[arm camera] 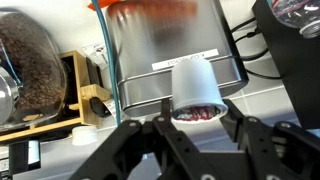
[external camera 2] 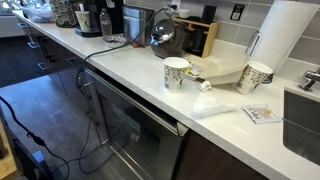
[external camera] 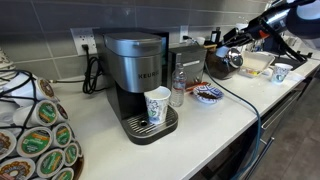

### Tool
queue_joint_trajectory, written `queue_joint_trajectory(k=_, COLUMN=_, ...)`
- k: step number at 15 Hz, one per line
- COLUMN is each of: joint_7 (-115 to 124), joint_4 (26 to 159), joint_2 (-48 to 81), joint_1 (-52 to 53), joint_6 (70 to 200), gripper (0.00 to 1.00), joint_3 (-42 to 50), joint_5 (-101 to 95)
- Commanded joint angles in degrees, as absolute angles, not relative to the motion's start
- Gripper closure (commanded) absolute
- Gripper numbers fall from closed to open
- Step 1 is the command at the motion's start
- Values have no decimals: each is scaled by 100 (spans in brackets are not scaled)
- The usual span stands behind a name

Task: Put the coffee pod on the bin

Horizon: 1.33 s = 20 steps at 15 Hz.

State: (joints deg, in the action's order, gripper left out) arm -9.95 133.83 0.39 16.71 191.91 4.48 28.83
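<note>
I need to release the white coffee pod on the top of the metal bin (external camera: 187,45) behind the clear bottle.
In the wrist view my gripper (arm camera: 197,118) is shut on a white coffee pod (arm camera: 195,85) whose red foil lid faces the camera. The pod hangs in the air in front of a brushed-metal bin (arm camera: 150,50). The bin stands on the white counter just behind the pod. In an exterior view the arm reaches in from the upper right, and the gripper (external camera: 234,38) hovers above the far end of the counter. The white pod can be made out there between the gripper fingers.
A jar of coffee beans (arm camera: 35,60) and a wooden rack (arm camera: 82,95) stand left of the bin. A Keurig machine (external camera: 135,70) with a paper cup (external camera: 157,108), a pod carousel (external camera: 35,125) and paper cups (external camera 2: 176,73) crowd the counter.
</note>
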Motion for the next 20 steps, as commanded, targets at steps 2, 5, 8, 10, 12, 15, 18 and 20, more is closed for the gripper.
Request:
queue_joint_trajectory(k=2, joint_7=-1137, joint_4=12662, joint_2=405, joint_1=1631, joint_6=18638, gripper=72, joint_3=515, joint_5=2740)
queue_joint_trajectory(k=5, joint_7=-463, joint_4=11895, joint_2=690, joint_1=961, joint_6=17694, gripper=72, joint_3=146, joint_5=1430)
queue_joint_trajectory(k=8, joint_7=-423, joint_4=10849, joint_2=1126, joint_1=701, joint_6=16863, gripper=72, joint_3=79, joint_5=796)
queue_joint_trajectory(k=10, joint_7=-408, joint_4=10203, joint_2=1390, joint_1=630, joint_6=16348, gripper=72, joint_3=-4, joint_5=588)
queue_joint_trajectory(k=12, joint_7=-441, joint_4=9627, joint_2=1712, joint_1=607, joint_6=15959, gripper=72, joint_3=-84, joint_5=431)
queue_joint_trajectory(k=15, joint_7=-510, joint_4=9044, joint_2=2132, joint_1=567, joint_6=15610, gripper=72, joint_3=-253, joint_5=457)
queue_joint_trajectory(k=18, joint_7=-458, joint_4=8732, joint_2=2473, joint_1=544, joint_6=15714, gripper=72, joint_3=-345, joint_5=513)
queue_joint_trajectory(k=20, joint_7=-412, joint_4=8602, joint_2=2650, joint_1=535, joint_6=15793, gripper=72, joint_3=-359, joint_5=518)
